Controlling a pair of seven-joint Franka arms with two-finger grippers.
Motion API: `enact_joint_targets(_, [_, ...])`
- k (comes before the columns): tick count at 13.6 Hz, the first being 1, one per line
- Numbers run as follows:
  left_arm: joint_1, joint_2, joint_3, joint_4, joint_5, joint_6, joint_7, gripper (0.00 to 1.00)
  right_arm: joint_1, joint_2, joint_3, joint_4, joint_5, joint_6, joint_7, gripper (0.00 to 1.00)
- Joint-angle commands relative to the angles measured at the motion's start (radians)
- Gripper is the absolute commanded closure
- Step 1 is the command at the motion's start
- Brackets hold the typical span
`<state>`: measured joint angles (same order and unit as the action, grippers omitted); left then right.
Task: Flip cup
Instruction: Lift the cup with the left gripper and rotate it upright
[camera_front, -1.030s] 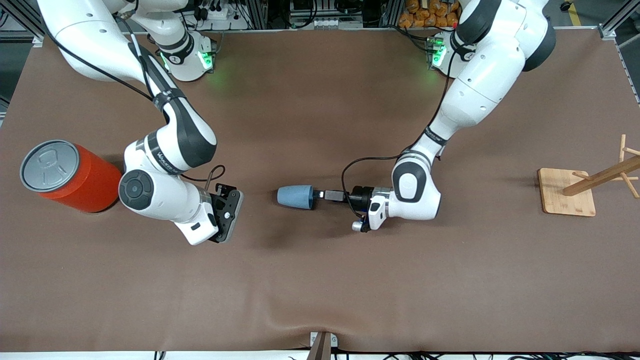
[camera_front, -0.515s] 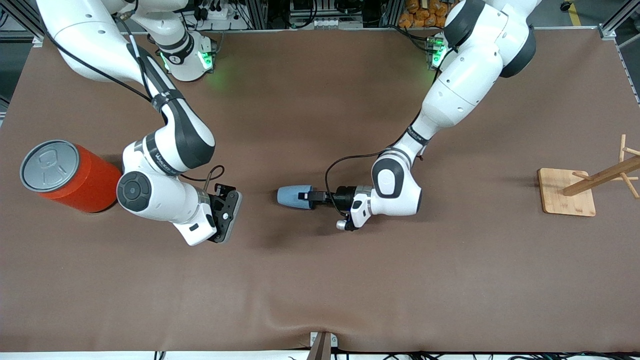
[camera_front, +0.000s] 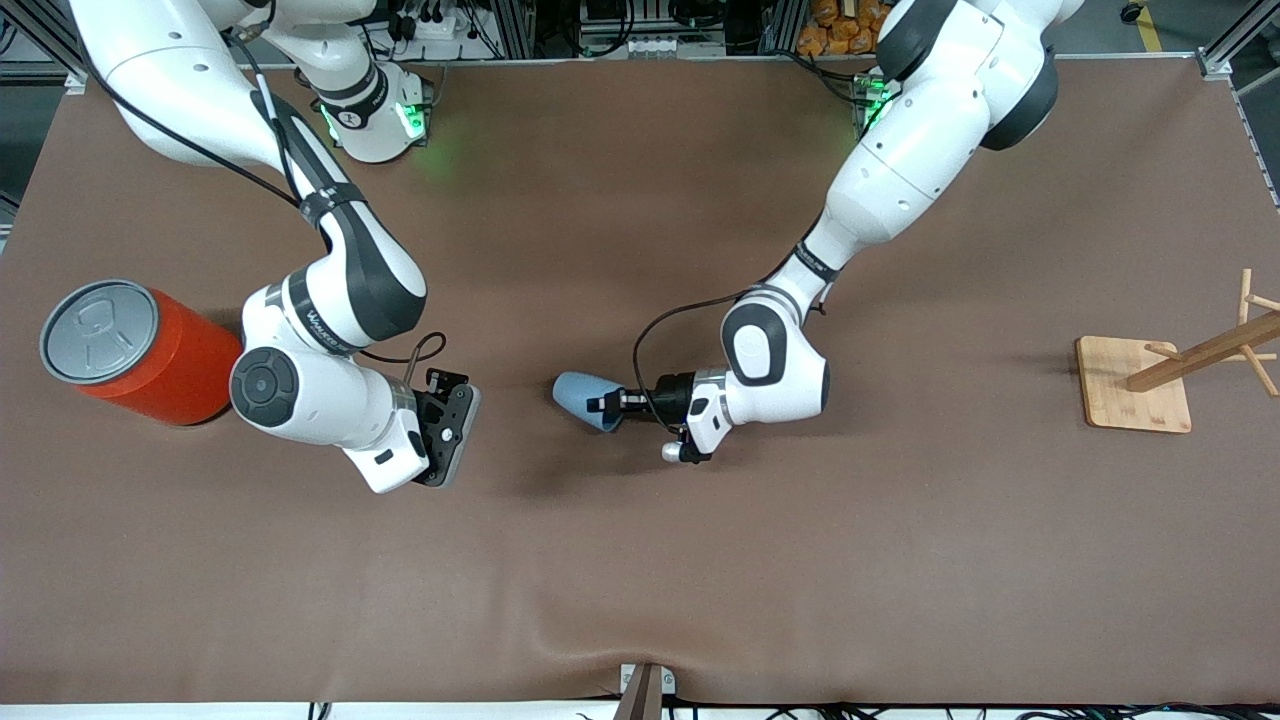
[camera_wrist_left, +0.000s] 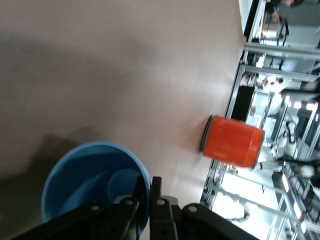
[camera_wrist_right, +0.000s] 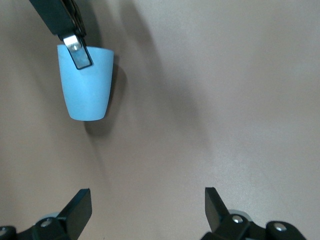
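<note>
The left gripper should release the light-blue cup on the bare table (camera_front: 924, 430) just short of the wooden rack's square base.
The light-blue cup (camera_front: 580, 394) is at the middle of the table, tipped on its side with its mouth toward the left arm's end. My left gripper (camera_front: 604, 405) is shut on the cup's rim, one finger inside and one outside. The left wrist view shows the darker blue inside of the cup (camera_wrist_left: 95, 185) and the fingers (camera_wrist_left: 156, 186) pinching its wall. My right gripper (camera_front: 452, 428) is open and empty, apart from the cup, toward the right arm's end. The right wrist view shows the cup (camera_wrist_right: 87, 87) ahead of the spread right gripper (camera_wrist_right: 146, 202).
A large orange can with a grey lid (camera_front: 140, 350) stands at the right arm's end and also shows in the left wrist view (camera_wrist_left: 232, 141). A wooden rack on a square base (camera_front: 1135, 385) stands at the left arm's end.
My left gripper moved onto the cup's mouth and shut on its rim. The cup has since tilted from lying flat. The right arm has barely moved.
</note>
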<state>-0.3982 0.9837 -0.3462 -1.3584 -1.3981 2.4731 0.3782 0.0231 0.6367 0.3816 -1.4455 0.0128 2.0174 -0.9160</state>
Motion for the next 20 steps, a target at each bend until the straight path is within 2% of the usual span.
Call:
enact_joint_targets(1, [-0.024, -0.112, 0.018, -0.041, 0.002, 0.114, -0.166, 1.0, -0.022, -0.003, 0.017, -0.009, 0.01, -0.003, -0.006, 0.0])
enact_joint_targets(3, [-0.001, -0.157, 0.022, -0.045, 0.127, 0.127, -0.318, 1.0, -0.022, -0.003, 0.017, -0.01, 0.012, -0.003, -0.004, 0.0])
enact_joint_targets(7, [0.045, -0.318, 0.133, -0.157, 0.524, 0.109, -0.6, 1.0, -0.026, -0.002, 0.016, -0.018, 0.025, -0.002, -0.007, 0.0])
enact_joint_targets(9, [0.099, -0.345, 0.157, -0.16, 0.692, 0.032, -0.657, 1.0, -0.031, -0.002, 0.017, -0.018, 0.029, -0.002, -0.009, 0.0])
enact_joint_targets(12, [0.157, -0.387, 0.214, -0.157, 1.018, -0.1, -0.752, 1.0, -0.031, 0.0, 0.017, -0.019, 0.029, -0.003, -0.009, 0.0])
enact_joint_targets(14, [0.205, -0.419, 0.225, -0.172, 1.178, -0.163, -0.794, 1.0, -0.032, 0.0, 0.016, -0.019, 0.03, -0.003, -0.01, 0.0])
enact_joint_targets(16, [0.255, -0.469, 0.225, -0.278, 1.307, -0.157, -0.794, 1.0, -0.032, 0.0, 0.016, -0.024, 0.03, -0.003, -0.01, 0.0])
enact_joint_targets(18, [0.306, -0.545, 0.223, -0.446, 1.439, -0.032, -0.795, 1.0, -0.035, 0.0, 0.017, -0.026, 0.03, -0.002, -0.014, 0.0])
enact_joint_targets(20, [0.331, -0.6, 0.225, -0.592, 1.455, 0.1, -0.795, 1.0, -0.037, 0.0, 0.016, -0.026, 0.03, -0.002, -0.014, 0.0])
